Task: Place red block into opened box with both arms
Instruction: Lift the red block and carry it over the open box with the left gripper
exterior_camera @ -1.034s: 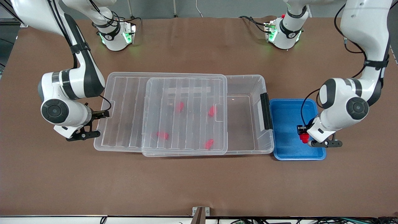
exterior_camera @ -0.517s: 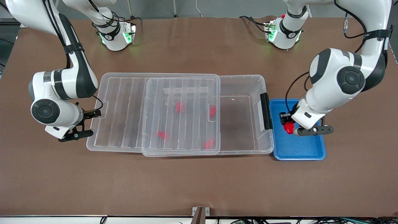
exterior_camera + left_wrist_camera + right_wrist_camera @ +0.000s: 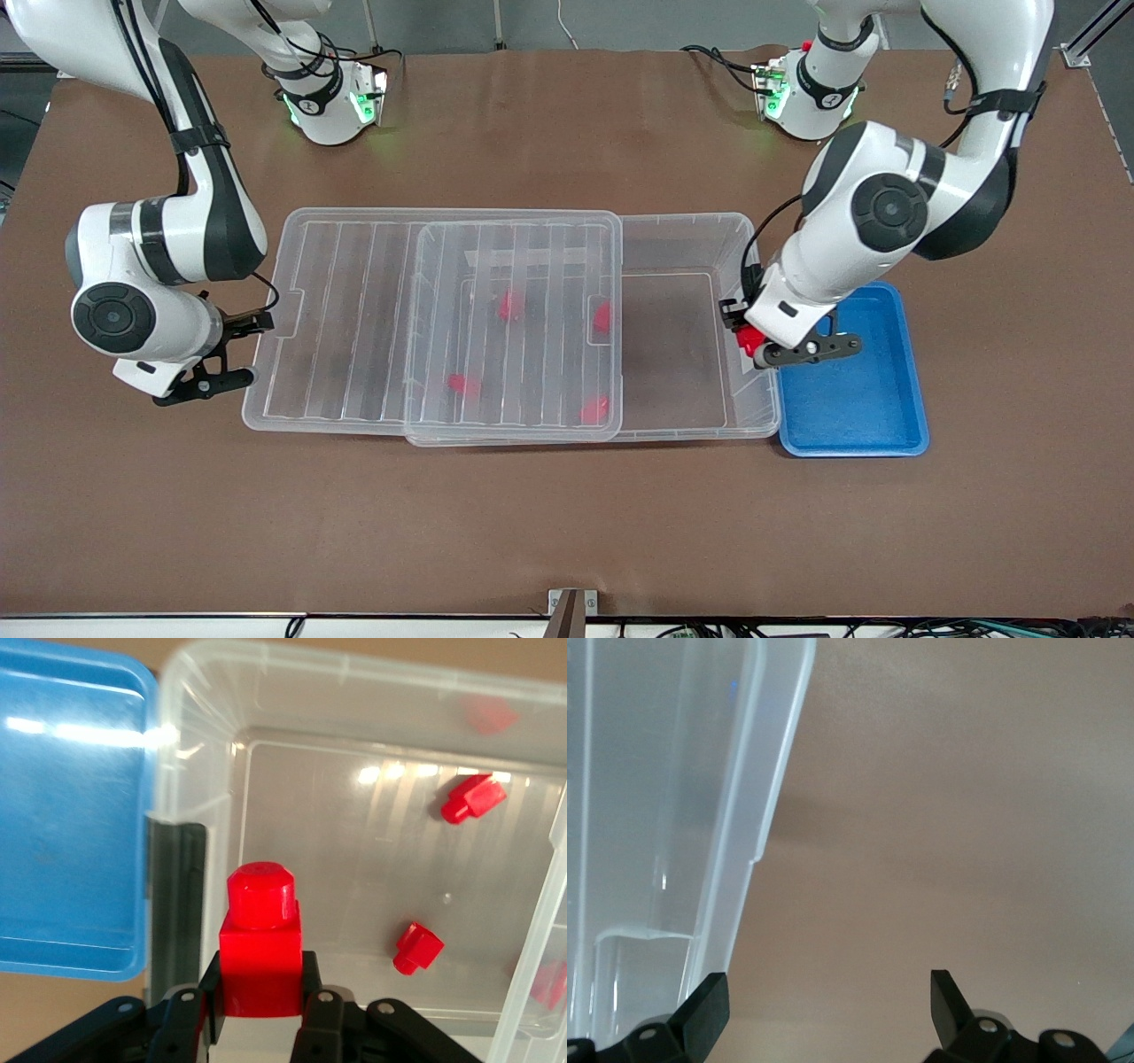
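Note:
My left gripper will let go of the red block on the bare bottom of the clear box between the lid (image 3: 669, 349) (image 3: 315, 896) and the blue tray.
My left gripper (image 3: 749, 337) is shut on a red block (image 3: 751, 340), which hangs over the latch end of the clear box (image 3: 691, 232). In the left wrist view the red block (image 3: 260, 939) sits stub-up between the fingers of the left gripper (image 3: 260, 992), above the black latch (image 3: 177, 895). The ribbed lid (image 3: 354, 310) is slid toward the right arm's end, so the box stands open below the block. My right gripper (image 3: 241, 335) is open at the lid's end. In the right wrist view the lid's edge (image 3: 744, 859) lies by one finger of the right gripper (image 3: 828, 997).
Several more red blocks lie in the box, all of them (image 3: 509, 304) (image 3: 605, 316) under the lid. An opaque blue tray (image 3: 873, 399) sits against the box's latch end. Brown tabletop surrounds everything.
The left arm rose from the blue tray and carried the red block over to the box's latch end. The right gripper and the lid shifted farther toward the right arm's end.

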